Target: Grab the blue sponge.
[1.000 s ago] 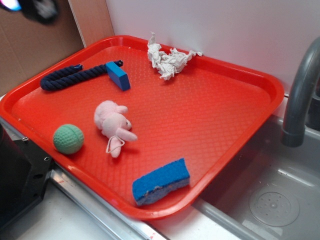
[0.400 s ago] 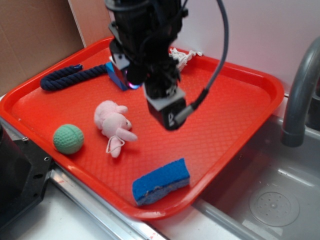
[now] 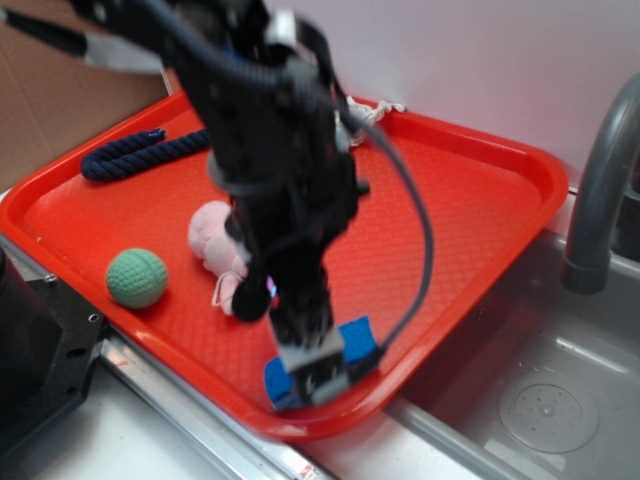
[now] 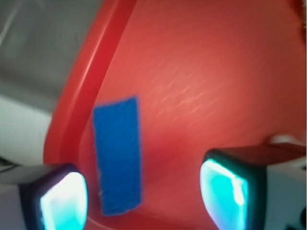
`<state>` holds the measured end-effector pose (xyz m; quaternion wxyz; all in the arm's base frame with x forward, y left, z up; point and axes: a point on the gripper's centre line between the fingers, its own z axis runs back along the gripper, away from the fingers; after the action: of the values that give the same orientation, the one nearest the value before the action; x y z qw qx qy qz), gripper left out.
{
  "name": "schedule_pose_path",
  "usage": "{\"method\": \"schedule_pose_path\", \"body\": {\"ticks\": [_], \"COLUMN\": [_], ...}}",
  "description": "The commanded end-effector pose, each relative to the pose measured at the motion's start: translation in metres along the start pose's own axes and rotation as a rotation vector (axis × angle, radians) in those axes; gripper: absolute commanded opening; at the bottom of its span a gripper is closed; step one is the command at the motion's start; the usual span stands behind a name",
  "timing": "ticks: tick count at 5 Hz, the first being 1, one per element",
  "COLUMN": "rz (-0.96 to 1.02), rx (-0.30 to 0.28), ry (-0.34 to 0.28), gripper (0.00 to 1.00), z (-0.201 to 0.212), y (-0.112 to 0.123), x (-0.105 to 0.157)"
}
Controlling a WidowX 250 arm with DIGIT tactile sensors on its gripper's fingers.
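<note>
The blue sponge hugs the red tray's rim; I need to draw it toward the tray's middle before gripping it by its long sides (image 4: 139,153).
The blue sponge (image 3: 358,341) lies near the front corner of the red tray (image 3: 480,210), partly hidden by my arm. In the wrist view the blue sponge (image 4: 118,153) lies lengthwise below, closer to the left finger. My gripper (image 3: 312,372) hangs right over the sponge with its jaws wide apart and nothing between them. In the wrist view my gripper (image 4: 144,194) shows two glowing pads (image 4: 64,201) at the bottom corners. It does not touch the sponge yet.
A pink plush toy (image 3: 215,232), a green ball (image 3: 136,277) and a dark blue rope (image 3: 140,153) lie on the tray's left half. A crumpled paper (image 3: 365,112) is at the back, mostly hidden. A sink (image 3: 540,400) and grey faucet (image 3: 595,190) are at right.
The arm came into view from above, then swung down and forward from the tray's middle to the front corner over the sponge. The sponge has not moved.
</note>
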<state>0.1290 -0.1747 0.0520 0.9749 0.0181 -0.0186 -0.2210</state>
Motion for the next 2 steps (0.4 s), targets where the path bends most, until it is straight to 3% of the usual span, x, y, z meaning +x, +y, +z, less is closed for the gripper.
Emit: {"method": "schedule_pose_path", "body": {"ticks": [1,2], "rz": [-0.028,-0.003], "rx": [-0.077,-0.117], "ry": [0.042,0.035], "gripper": [0.90,0.00], "z": [-0.020,-0.014], "y": [-0.002,0.010], "x": [0.020,0.018]}}
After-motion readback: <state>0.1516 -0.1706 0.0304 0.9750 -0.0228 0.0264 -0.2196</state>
